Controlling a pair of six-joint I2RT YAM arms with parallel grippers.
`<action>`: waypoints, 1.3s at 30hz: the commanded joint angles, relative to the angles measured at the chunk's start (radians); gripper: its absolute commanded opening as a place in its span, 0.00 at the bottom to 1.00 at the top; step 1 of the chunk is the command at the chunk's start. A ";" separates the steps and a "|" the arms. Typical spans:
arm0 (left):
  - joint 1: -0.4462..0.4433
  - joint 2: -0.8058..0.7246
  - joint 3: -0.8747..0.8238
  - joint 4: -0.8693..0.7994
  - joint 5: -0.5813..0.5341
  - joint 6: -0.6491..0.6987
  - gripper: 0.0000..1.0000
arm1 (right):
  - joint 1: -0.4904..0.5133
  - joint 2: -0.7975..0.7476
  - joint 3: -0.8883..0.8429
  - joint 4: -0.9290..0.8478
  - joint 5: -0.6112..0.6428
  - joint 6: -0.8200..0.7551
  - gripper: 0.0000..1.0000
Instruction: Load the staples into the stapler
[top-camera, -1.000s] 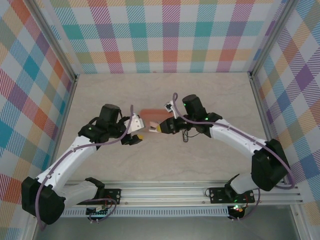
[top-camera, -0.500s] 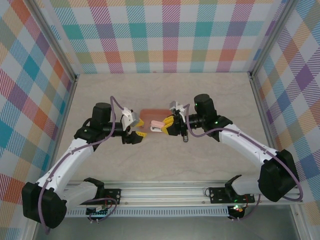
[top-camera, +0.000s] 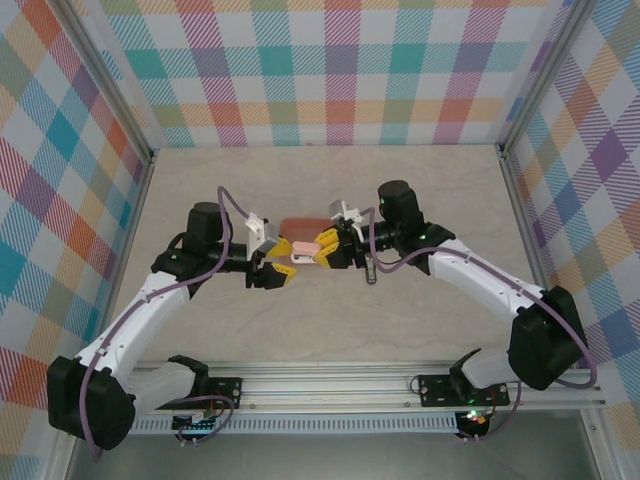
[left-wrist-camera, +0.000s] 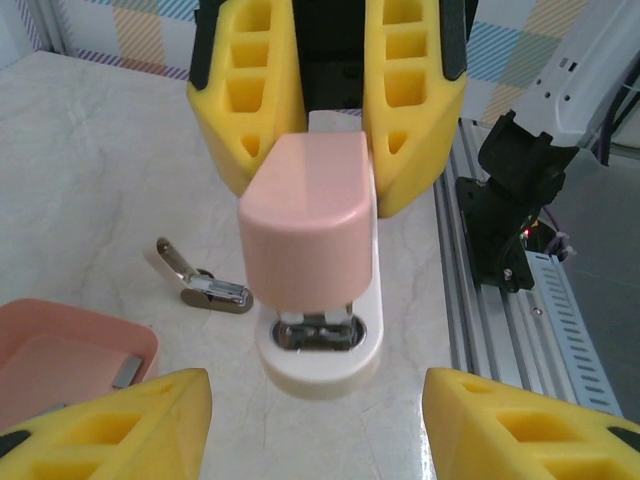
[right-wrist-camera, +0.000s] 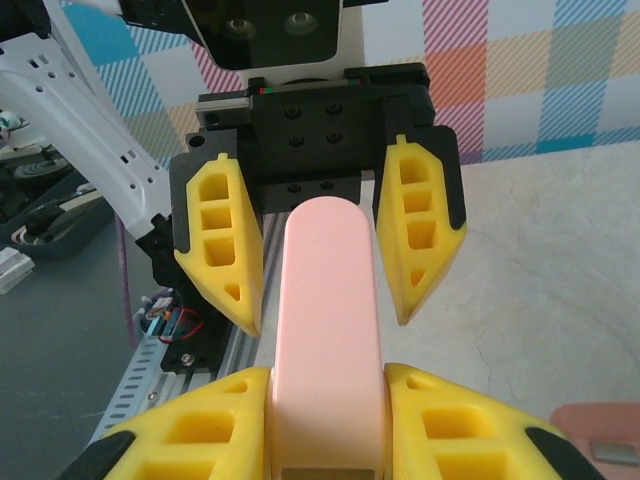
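My right gripper is on the back of the stapler, whose top is shut, so my left gripper will take the stapler's nose (left-wrist-camera: 312, 265) before my right gripper opens the top.
My right gripper (right-wrist-camera: 325, 378) is shut on the back of a pink stapler (right-wrist-camera: 328, 300) with a white base, holding it level above the table. The stapler (top-camera: 301, 247) points at my left gripper (top-camera: 277, 264). That gripper (left-wrist-camera: 315, 392) is open, and the stapler's nose (left-wrist-camera: 312, 350) reaches just into the gap without touching the yellow fingers (left-wrist-camera: 120, 425). A dark grey strip of staples (left-wrist-camera: 127, 372) lies in the salmon-pink tray (left-wrist-camera: 70, 335). The same staples (right-wrist-camera: 608, 452) and tray (right-wrist-camera: 590, 420) appear in the right wrist view.
A small metal clip-like tool (left-wrist-camera: 205, 290) lies on the table right of the tray, under the right arm (top-camera: 370, 268). The tray (top-camera: 300, 226) sits just behind both grippers. Aluminium rails (top-camera: 340, 385) run along the near edge, and checkered walls enclose the table.
The right gripper has carried the stapler to the left, closer to the left gripper. The left gripper has shifted slightly and stays open.
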 joint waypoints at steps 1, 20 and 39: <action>0.004 0.014 0.038 0.035 0.044 -0.017 0.57 | 0.010 0.017 0.047 -0.005 -0.063 -0.049 0.13; 0.004 0.039 0.060 0.011 0.093 -0.004 0.40 | 0.016 0.029 0.049 -0.005 -0.083 -0.060 0.13; 0.001 0.038 0.129 -0.195 -0.001 0.171 0.06 | 0.016 0.003 0.087 -0.173 0.034 -0.104 0.47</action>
